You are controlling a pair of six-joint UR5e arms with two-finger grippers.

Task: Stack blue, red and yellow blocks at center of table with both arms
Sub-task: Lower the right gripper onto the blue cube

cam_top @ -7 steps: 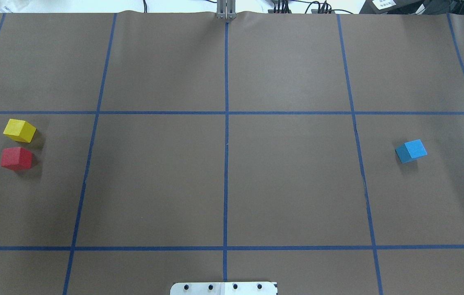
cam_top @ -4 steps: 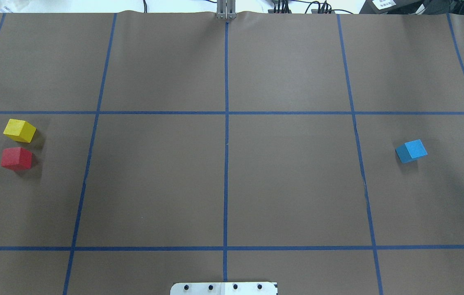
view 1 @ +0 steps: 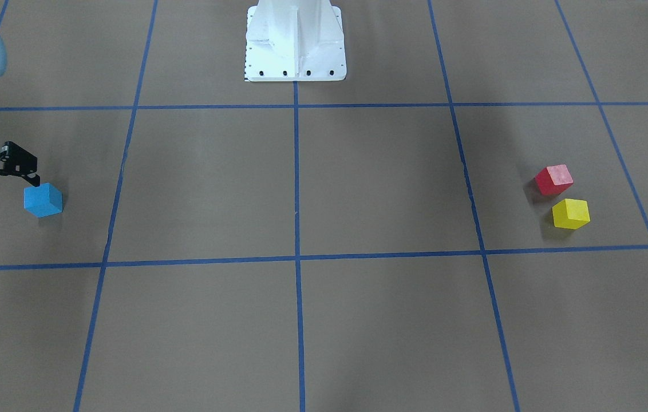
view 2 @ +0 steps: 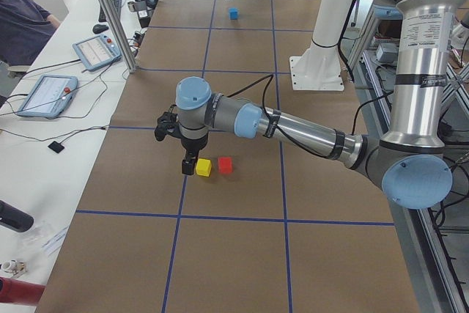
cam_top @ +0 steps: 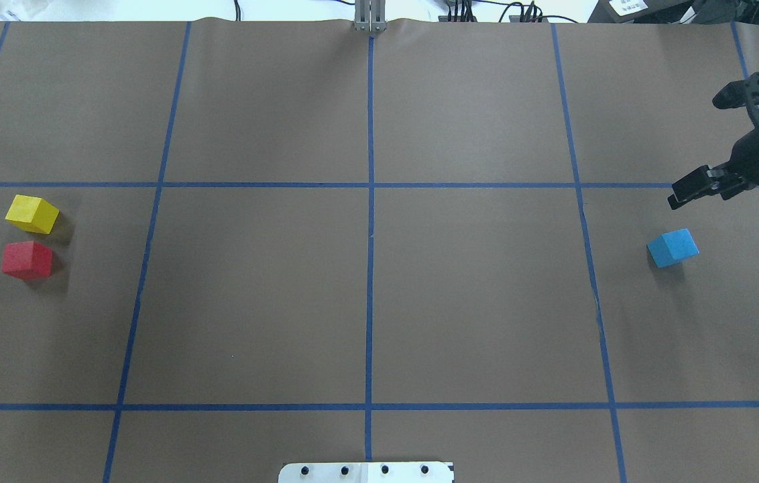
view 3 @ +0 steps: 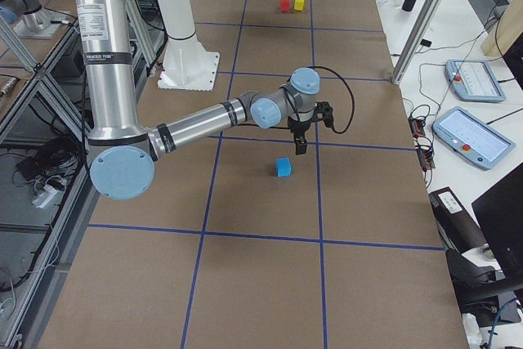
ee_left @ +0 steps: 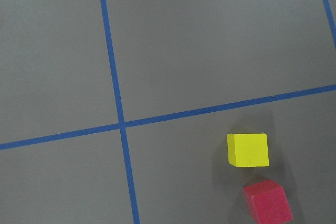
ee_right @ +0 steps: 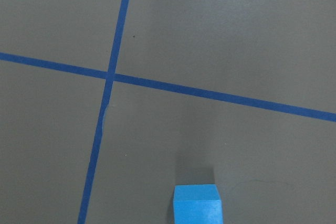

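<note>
My right gripper should close on the opposite sides of the blue block [view 1: 43, 199] [ee_right: 198, 205], which sits apart from the red block and the yellow block.
The blue block [cam_top: 673, 247] [view 1: 43, 199] [view 3: 283, 167] lies on the table's [cam_top: 473, 302] right side. My right gripper [cam_top: 698, 149] [view 1: 4, 182] hovers open just beyond it, nothing between its fingers. Its wrist view shows the blue block [ee_right: 197, 204] at the bottom edge. The yellow block [cam_top: 31, 214] [ee_left: 248, 150] and red block [cam_top: 27, 259] [ee_left: 267, 201] sit side by side at far left. In the exterior left view my left gripper [view 2: 188, 161] hangs close by the yellow block [view 2: 203, 167]; I cannot tell whether it is open or shut.
The white pedestal [view 1: 295, 46] [cam_top: 366, 471] stands at the table's near middle edge. Side benches carry tablets [view 2: 45, 95] [view 3: 476, 131] and cables. A seated person's sleeve [view 2: 18, 23] shows at the left bench.
My right arm has come into the overhead view from the right edge, its open gripper now beyond the blue block. None of the three blocks has moved.
</note>
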